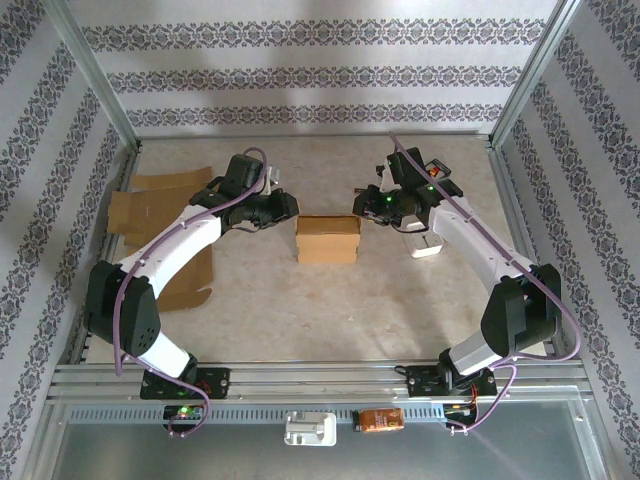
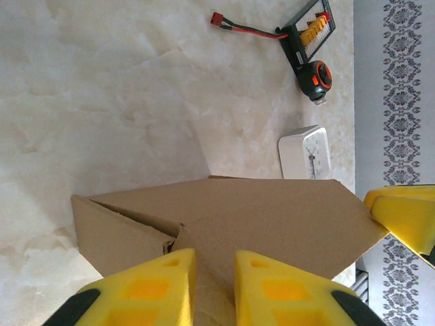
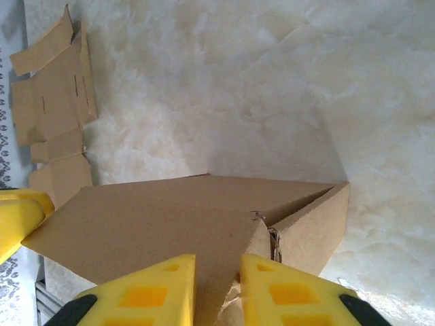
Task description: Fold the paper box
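Note:
The lid stands open above the box's end, so next the left gripper opens and pinches the front corner (image 2: 169, 247) further down to bring the lid shut.
The brown paper box (image 1: 328, 240) sits in the middle of the table, partly folded, with its lid panel sloping. My left gripper (image 1: 288, 207) is at the box's left end and my right gripper (image 1: 362, 203) is at its right end. In the left wrist view the yellow fingers (image 2: 146, 288) straddle an end flap of the box (image 2: 272, 217), and cardboard fills the narrow gap at the left gripper (image 2: 216, 285). The right gripper (image 3: 217, 288) likewise closes on the opposite end flap of the box (image 3: 156, 217).
Flat cardboard blanks (image 1: 160, 215) lie at the left wall, seen also as blanks (image 3: 58, 109). A white clock (image 2: 306, 153) lies right of the box, with a tape measure (image 2: 316, 78) and a cable (image 2: 238, 26) beyond. Metal frame rails edge the table.

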Robot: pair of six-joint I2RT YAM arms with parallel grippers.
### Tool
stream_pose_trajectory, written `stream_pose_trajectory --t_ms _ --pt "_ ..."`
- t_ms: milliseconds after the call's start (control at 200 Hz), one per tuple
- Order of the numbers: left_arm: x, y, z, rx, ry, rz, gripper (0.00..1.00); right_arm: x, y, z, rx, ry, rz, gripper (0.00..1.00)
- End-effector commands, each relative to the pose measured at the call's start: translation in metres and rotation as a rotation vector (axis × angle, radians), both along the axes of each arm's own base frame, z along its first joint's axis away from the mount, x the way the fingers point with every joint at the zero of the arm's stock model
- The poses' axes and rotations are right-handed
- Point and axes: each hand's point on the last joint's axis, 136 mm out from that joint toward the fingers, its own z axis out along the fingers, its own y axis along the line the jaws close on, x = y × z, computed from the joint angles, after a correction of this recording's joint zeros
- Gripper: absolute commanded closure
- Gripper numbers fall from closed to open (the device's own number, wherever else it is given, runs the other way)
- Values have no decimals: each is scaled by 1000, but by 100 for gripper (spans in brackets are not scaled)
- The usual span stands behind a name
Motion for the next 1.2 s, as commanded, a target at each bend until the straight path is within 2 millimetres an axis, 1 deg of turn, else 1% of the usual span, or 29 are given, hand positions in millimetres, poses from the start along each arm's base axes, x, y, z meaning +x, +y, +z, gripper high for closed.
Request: stream_pose_trajectory --t_ms 0,130,225,330,395,450,500,555,585,650,705,754,789,864,894,979,1064,1094,1194 --pt "-8 -6 -14 -3 45 -19 83 -4 2 -15 -19 28 0 80" --pt "-15 -8 -25 9 68 -28 89 -8 -3 -29 -61 41 -4 83" --pt "-23 -4 -39 33 97 -27 93 -12 -7 -41 -97 47 -2 84" --pt "-31 0 -55 46 131 -19 95 -17 -15 -54 -148 50 -5 84" --pt "-35 -1 -61 41 147 -27 95 -20 -16 -56 -155 51 2 84" --pt "-38 -1 -62 42 152 -34 96 -20 -15 -52 -150 44 8 83" --pt "-37 0 -57 46 134 -37 96 -20 -13 -43 -131 30 15 81" --pt "-33 1 -46 53 97 -37 95 -19 -10 -24 -102 -4 21 78" --pt "-31 2 -38 54 69 -36 92 -19 -8 -13 -83 -27 24 76" --pt "-26 1 -18 33 6 -31 81 -17 -7 10 -58 -81 23 72" --pt "-23 0 -2 11 -41 -25 75 -14 -10 24 -53 -118 9 69" --pt "-24 -1 9 6 -69 -17 72 -13 -15 32 -56 -140 -3 66" --pt "-26 0 15 8 -85 -14 70 -12 -19 33 -63 -148 -13 64" --pt "-31 3 20 24 -94 6 62 -11 -22 31 -62 -148 -16 57" --pt "-33 5 19 34 -88 16 59 -10 -22 28 -54 -140 -10 55" --pt "-41 9 10 49 -48 51 51 -14 -10 21 -20 -106 45 50" --pt "-49 5 -4 46 -11 64 46 -16 -5 8 -38 -76 75 45" --pt "-50 5 -9 47 -1 73 44 -16 -4 5 -44 -73 83 44" --pt "-53 2 -26 53 20 80 41 -16 -4 -15 -73 -37 95 44"
